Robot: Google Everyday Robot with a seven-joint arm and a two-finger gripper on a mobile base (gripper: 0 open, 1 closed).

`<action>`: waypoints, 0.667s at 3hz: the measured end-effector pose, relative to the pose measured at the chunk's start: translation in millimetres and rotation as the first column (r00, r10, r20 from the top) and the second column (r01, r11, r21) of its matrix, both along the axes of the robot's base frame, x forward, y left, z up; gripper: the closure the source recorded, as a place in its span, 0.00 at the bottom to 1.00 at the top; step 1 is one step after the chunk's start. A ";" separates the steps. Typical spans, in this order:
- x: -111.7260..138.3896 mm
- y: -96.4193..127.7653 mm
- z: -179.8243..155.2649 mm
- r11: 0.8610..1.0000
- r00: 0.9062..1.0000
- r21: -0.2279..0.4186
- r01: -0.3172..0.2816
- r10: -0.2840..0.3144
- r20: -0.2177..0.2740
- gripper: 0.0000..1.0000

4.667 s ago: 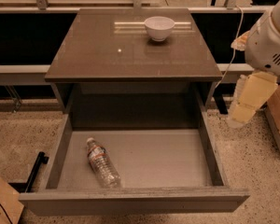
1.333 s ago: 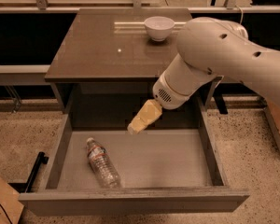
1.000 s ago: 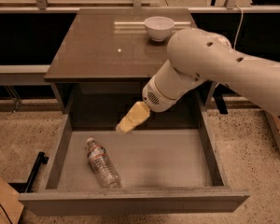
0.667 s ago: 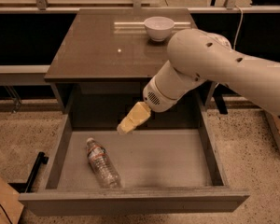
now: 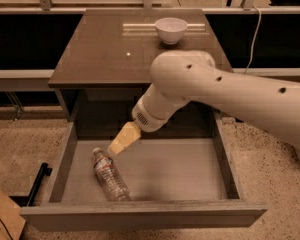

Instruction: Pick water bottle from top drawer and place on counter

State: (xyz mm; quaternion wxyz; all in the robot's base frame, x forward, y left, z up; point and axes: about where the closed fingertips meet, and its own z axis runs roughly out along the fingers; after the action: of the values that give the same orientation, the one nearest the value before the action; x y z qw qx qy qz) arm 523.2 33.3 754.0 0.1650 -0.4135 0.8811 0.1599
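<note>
I should grip the upper part of the water bottle (image 5: 103, 165), just below its cap.
The water bottle (image 5: 110, 174) lies on its side on the floor of the open top drawer (image 5: 180, 171), at the left, cap toward the back. My gripper (image 5: 121, 140) hangs on the white arm over the drawer, just above and right of the bottle's cap, apart from it. The brown counter (image 5: 110, 49) is the cabinet top behind the drawer.
A white bowl (image 5: 171, 30) stands at the back of the counter. The drawer's grey front panel (image 5: 140, 218) is nearest to the camera. A black bar (image 5: 37, 181) lies on the speckled floor left of the drawer. A brown box corner (image 5: 2, 216) is at bottom left.
The arm has swung in from the right, over the drawer, and the gripper has moved left and down toward the bottle's cap. The bottle has not moved.
</note>
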 end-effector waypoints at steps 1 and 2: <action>0.9 36.8 -24.4 0.998 1.000 0.065 0.026 -0.027 0.002 0.00; 4.9 41.3 -23.3 0.996 0.999 0.081 0.035 -0.037 0.017 0.00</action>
State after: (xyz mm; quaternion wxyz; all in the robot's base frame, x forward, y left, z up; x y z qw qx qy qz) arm 528.1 74.6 730.8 0.1924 -0.3920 0.8796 0.1887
